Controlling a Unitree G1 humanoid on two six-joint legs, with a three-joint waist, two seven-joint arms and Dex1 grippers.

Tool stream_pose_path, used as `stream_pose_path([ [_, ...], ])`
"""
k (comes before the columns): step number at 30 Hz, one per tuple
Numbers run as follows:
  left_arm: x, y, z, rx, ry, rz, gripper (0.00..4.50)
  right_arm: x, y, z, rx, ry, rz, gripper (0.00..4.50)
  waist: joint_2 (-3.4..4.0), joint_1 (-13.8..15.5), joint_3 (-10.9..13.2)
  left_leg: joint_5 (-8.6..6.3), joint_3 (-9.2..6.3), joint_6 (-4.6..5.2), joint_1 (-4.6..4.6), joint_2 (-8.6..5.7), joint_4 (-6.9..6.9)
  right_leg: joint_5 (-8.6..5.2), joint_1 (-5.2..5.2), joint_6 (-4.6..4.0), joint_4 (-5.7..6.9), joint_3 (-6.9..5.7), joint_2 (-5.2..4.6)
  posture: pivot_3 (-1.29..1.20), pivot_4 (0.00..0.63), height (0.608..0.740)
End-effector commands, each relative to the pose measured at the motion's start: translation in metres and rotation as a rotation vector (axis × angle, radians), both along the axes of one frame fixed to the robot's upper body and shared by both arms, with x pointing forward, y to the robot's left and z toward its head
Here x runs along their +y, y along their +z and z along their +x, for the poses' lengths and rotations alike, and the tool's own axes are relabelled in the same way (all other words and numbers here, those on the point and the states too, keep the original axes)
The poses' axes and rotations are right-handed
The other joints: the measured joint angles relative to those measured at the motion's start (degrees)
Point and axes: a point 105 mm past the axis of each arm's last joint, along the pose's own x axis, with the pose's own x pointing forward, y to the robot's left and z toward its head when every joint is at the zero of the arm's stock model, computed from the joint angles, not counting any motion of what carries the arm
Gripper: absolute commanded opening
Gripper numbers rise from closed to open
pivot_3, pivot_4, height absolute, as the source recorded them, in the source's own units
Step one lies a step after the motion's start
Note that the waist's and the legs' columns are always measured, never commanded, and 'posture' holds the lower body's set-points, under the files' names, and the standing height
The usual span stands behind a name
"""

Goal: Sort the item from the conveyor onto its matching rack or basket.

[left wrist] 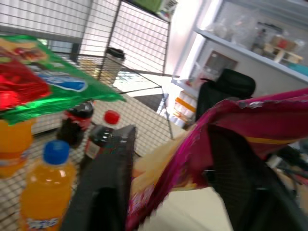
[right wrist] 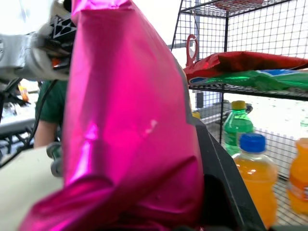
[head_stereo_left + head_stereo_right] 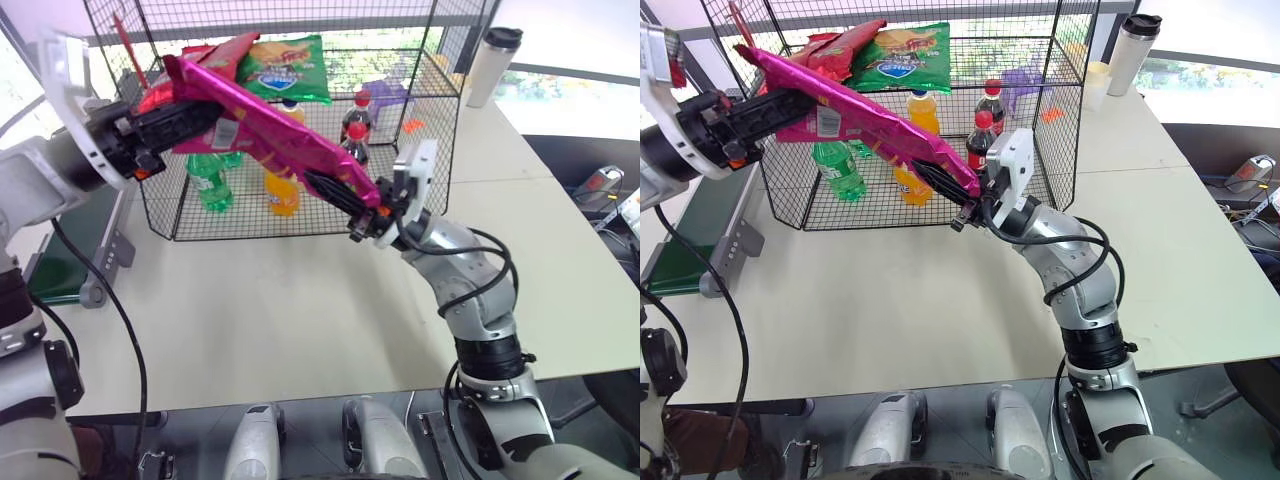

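Observation:
The robot's right gripper should release the magenta snack bag on the upper wire shelf (image 3: 366,66) next to the green snack bag.
The item (image 3: 260,125), a shiny magenta snack bag, hangs slanted in the air in front of the rack (image 3: 440,120). My right gripper (image 3: 345,195) is shut on its lower end, and the foil bulges over one black finger (image 2: 226,187). My left gripper (image 3: 185,120) is at the bag's upper end with its jaws apart, the fingers (image 1: 103,192) standing either side of the bag (image 1: 231,125). The conveyor (image 3: 70,260), a dark-green belt in a grey frame, lies at the far left of the table.
On the rack's upper wire shelf lie red snack bags (image 3: 215,55) and a green snack bag (image 3: 290,68). Below stand a green bottle (image 3: 210,180), an orange bottle (image 3: 283,192) and cola bottles (image 3: 357,140). A steel tumbler (image 3: 493,65) stands right of the rack.

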Motion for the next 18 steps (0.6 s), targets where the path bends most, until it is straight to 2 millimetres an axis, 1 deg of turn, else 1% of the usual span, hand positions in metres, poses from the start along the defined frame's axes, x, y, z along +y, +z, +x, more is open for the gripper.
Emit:
stream_pose_path([
  [1, 0.033, 0.008, 0.006, -0.047, 0.141, 0.000, 2.75, -0.025, 0.024, -0.012, -0.102, -0.053, -0.021, 0.00, 0.00, 0.0, 0.0, 0.00, 0.01, 0.00, 0.00, 0.00, 0.00, 0.00, -0.01, 0.00, -0.01, 0.00, 0.00, 0.00, 0.150, 0.733],
  [3, 0.047, 0.004, 0.009, -0.040, 0.197, 0.001, 2.75, -0.045, 0.033, -0.013, -0.129, -0.133, -0.062, 0.00, 0.00, 0.0, 0.0, 0.00, 0.06, 0.00, -0.01, 0.00, -0.03, -0.01, -0.04, 0.00, -0.02, 0.03, -0.01, 0.00, 0.150, 0.733],
  [5, 0.046, -0.002, 0.007, -0.028, 0.186, 0.008, 2.75, -0.066, 0.046, -0.012, -0.158, -0.239, -0.091, 0.00, -0.01, 0.2, 0.0, 0.00, 0.07, 0.00, -0.05, 0.00, -0.02, -0.01, -0.09, 0.00, -0.03, 0.03, -0.01, 0.00, 0.150, 0.733],
  [8, 0.033, -0.015, 0.003, -0.014, 0.149, 0.021, 2.75, -0.093, 0.067, -0.011, -0.213, -0.399, -0.155, 0.00, -0.04, 0.3, 0.0, 0.00, 0.09, 0.00, -0.08, 0.00, -0.01, -0.08, -0.10, -0.12, -0.07, 0.03, -0.05, 0.00, 0.150, 0.733],
  [11, 0.016, -0.027, 0.000, -0.008, 0.116, 0.003, 2.75, -0.112, 0.090, -0.010, -0.279, -0.574, -0.231, 0.00, -0.04, 0.3, 0.0, -0.01, 0.13, 0.00, -0.08, -0.01, -0.01, -0.11, -0.10, -0.18, -0.09, 0.06, -0.09, 0.00, 0.150, 0.733],
  [14, 0.001, -0.037, -0.001, -0.001, 0.093, -0.023, 2.75, -0.122, 0.100, -0.003, -0.304, -0.715, -0.310, 0.00, -0.06, 0.2, 0.0, -0.01, 0.17, 0.00, -0.08, -0.01, -0.01, -0.11, -0.11, -0.18, -0.10, 0.13, -0.09, 0.00, 0.150, 0.733],
  [16, -0.009, -0.044, -0.001, 0.008, 0.072, -0.045, 2.75, -0.120, 0.106, 0.001, -0.334, -0.764, -0.352, 0.00, -0.06, 0.0, 0.0, -0.01, 0.17, 0.01, -0.07, -0.01, -0.02, -0.10, -0.12, -0.16, -0.10, 0.14, -0.07, 0.00, 0.150, 0.733],
  [18, -0.017, -0.052, 0.001, 0.023, 0.062, -0.075, 2.75, -0.119, 0.109, 0.013, -0.402, -0.877, -0.445, 0.00, -0.06, -0.1, 0.0, -0.01, 0.20, 0.02, -0.04, -0.01, -0.03, -0.08, -0.12, -0.13, -0.09, 0.19, -0.05, 0.00, 0.150, 0.733],
])
